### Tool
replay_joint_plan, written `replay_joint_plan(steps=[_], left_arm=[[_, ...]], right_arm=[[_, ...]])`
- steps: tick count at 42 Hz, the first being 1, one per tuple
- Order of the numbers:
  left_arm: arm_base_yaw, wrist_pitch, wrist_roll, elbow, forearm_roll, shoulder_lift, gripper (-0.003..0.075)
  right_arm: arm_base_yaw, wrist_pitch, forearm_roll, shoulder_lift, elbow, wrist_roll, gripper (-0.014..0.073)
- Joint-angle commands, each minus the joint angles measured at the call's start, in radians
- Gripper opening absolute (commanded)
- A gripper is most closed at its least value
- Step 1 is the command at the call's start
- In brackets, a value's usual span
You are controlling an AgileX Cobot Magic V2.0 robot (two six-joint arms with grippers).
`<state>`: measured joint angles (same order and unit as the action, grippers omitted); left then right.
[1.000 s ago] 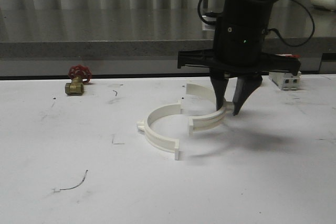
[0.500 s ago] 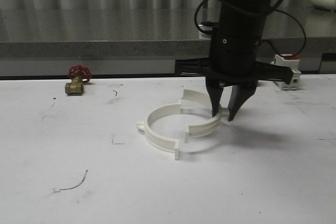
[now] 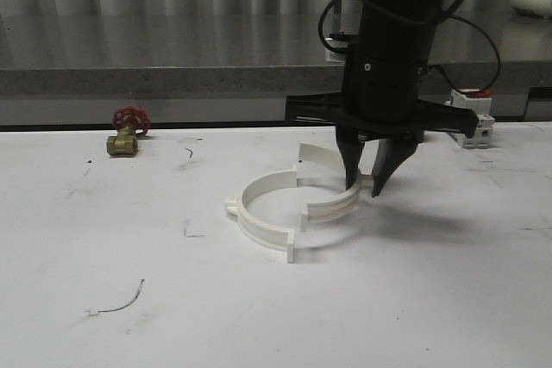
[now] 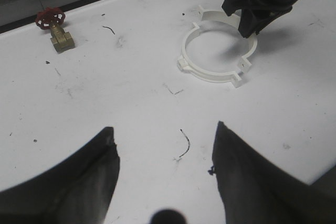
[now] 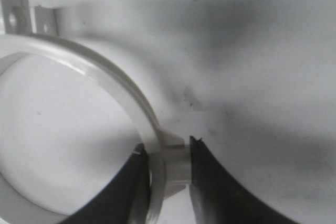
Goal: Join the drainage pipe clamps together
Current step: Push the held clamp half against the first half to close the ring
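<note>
I should use my right gripper to set the held clamp down on the white table, closed into a ring with the free clamp (image 3: 344, 216) (image 5: 156, 162).
One white drainage pipe clamp lies as a half-ring on the white table, and another is held just above it. The left clamp (image 3: 257, 217) rests free, its small lug pointing left. My right gripper (image 3: 363, 187) is shut on the outer lug (image 5: 177, 162) of the right clamp (image 3: 332, 205), one finger inside the band (image 5: 107, 80) and one outside. The two halves face each other and almost form a ring (image 4: 210, 73); their far end tabs (image 5: 29, 19) stand side by side, and the near tabs sit slightly offset. My left gripper (image 4: 164, 136) hovers open over bare table, well in front of the ring.
A brass valve with a red handwheel (image 3: 127, 133) sits at the back left of the table. A white breaker with a red top (image 3: 470, 120) stands at the back right. A grey ledge (image 3: 172, 75) runs behind the table. Thin scribble marks (image 4: 185, 142) lie near the front.
My right gripper has carried the right clamp leftward, closing the gap to the left clamp. The left clamp and the left arm have stayed put.
</note>
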<state>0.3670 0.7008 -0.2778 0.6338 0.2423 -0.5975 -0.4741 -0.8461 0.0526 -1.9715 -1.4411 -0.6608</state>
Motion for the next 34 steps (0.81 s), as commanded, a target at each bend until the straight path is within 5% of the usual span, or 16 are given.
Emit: replay_joint_plan(steps=[1, 34], left_arm=[[-0.001, -0.07, 0.001, 0.027, 0.023, -0.002, 0.0384], [-0.001, -0.07, 0.001, 0.027, 0.023, -0.002, 0.0384]], right_arm=[[-0.002, 0.023, 0.015, 0.054, -0.03, 0.003, 0.0143], [-0.002, 0.042, 0.0, -0.006, -0.03, 0.003, 0.0143]])
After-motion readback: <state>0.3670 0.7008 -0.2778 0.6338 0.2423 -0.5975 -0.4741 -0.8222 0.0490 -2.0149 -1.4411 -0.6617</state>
